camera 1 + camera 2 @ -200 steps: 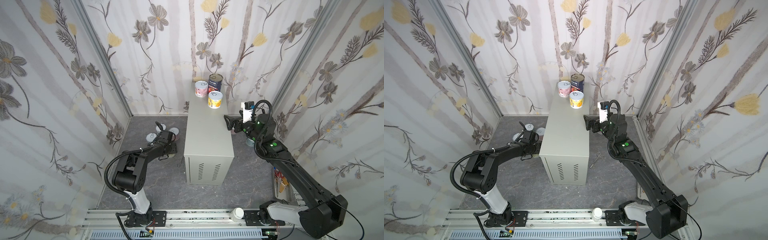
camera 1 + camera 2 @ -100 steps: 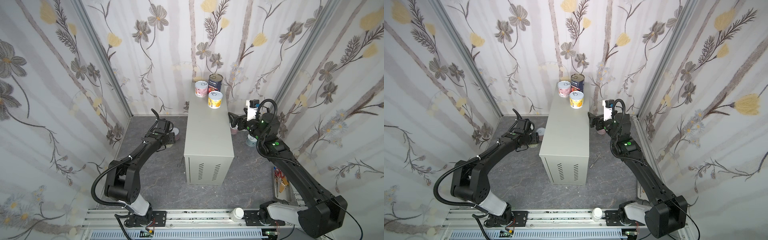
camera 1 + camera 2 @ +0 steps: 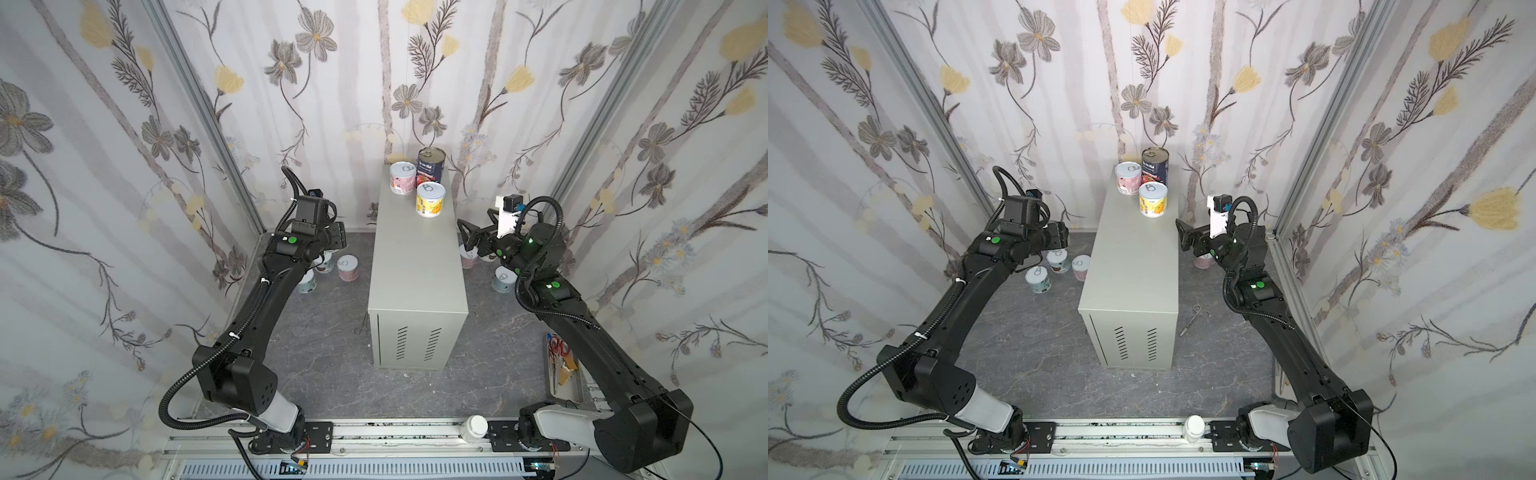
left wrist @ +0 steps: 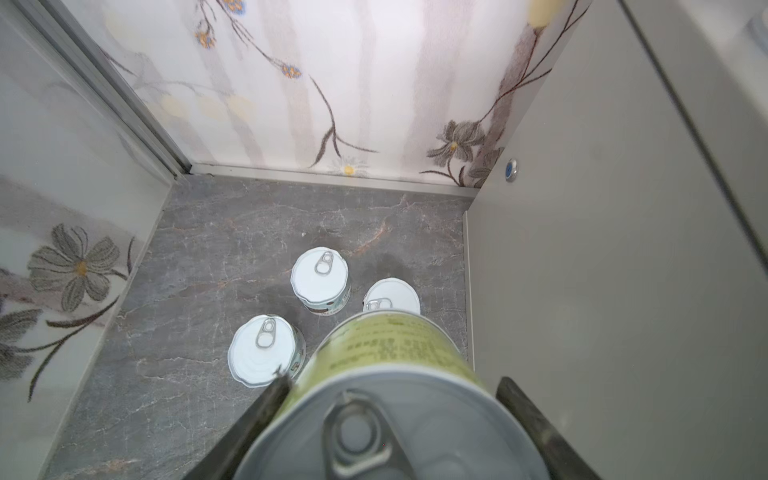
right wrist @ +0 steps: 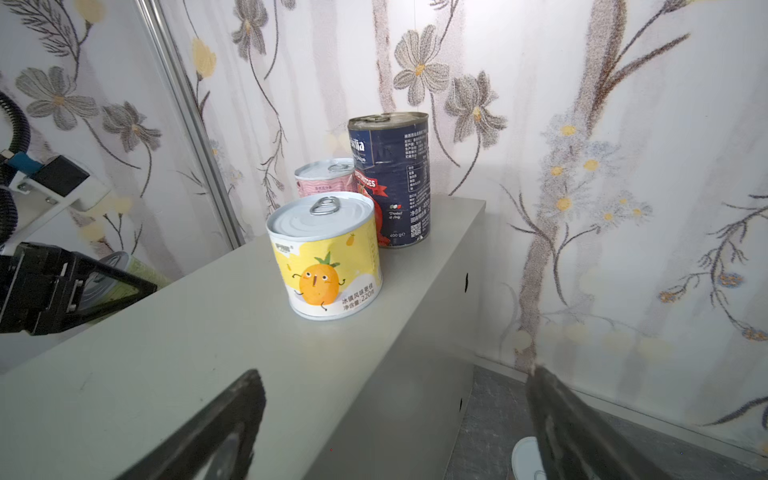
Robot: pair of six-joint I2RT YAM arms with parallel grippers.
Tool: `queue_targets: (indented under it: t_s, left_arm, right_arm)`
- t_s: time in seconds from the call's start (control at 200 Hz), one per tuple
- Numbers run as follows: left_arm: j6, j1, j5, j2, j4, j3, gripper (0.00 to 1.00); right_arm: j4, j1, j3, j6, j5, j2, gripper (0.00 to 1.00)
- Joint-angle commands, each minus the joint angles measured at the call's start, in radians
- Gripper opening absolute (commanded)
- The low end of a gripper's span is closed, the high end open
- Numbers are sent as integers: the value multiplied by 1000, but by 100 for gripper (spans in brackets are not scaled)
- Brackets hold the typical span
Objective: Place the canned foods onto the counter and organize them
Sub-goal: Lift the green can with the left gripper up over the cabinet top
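Note:
The yellow-green can will go down from my left gripper onto the counter (image 3: 392,216), where I should set it beside the yellow can and in front of the pink can.
On the flat top of the counter (image 3: 415,257), the tall light-grey box, three canned foods stand at the far end: a pink can (image 3: 402,178), a taller dark-blue-and-red tomato can (image 3: 431,166) and a yellow can (image 3: 430,199). My left gripper (image 4: 392,382) is shut on a yellow-green can (image 4: 386,357), held in the air left of the counter above three cans on the floor (image 4: 319,279) (image 4: 262,351) (image 4: 392,295). Over the counter's right edge my right gripper (image 5: 397,374) hangs open and empty, facing the yellow can (image 5: 328,257). More cans (image 3: 503,279) (image 3: 468,257) stand on the floor under the right arm.
The counter's side wall (image 4: 602,270) is close beside the held can. Small scissors (image 3: 1192,319) lie on the floor right of the counter. A tray with tools (image 3: 561,370) sits by the right wall. A white plastic bottle (image 3: 473,428) stands on the front rail.
My left gripper has risen from floor level with the yellow-green can in it. My right gripper has drifted slightly right, away from the counter top, staying open.

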Motion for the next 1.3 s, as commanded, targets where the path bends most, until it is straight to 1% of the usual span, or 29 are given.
queue_targets:
  t_s: [0.0,0.21,0.39,0.625,0.959,1.079,1.294]
  left_arm:
    - [25,-10,2,9,-12,74,53]
    - [32,-50,49,40,-39,205,53]
    - [5,-96,112,63,-10,256,53]
    - [39,-152,91,155,-98,454,53]
    - [75,-224,93,293,-198,671,53]
    - [88,-245,84,334,-225,722,53]
    - [93,-262,100,379,-243,775,55]
  right_arm:
    - [55,0,9,-22,-68,0,98]
    - [21,1,32,-62,-121,12,98]
    - [27,2,34,-82,-127,11,98]
    - [30,7,35,-82,-127,23,98]
    - [27,16,46,-83,-134,28,98]
    - [28,17,48,-85,-136,26,99]
    - [25,20,43,-88,-131,29,98]
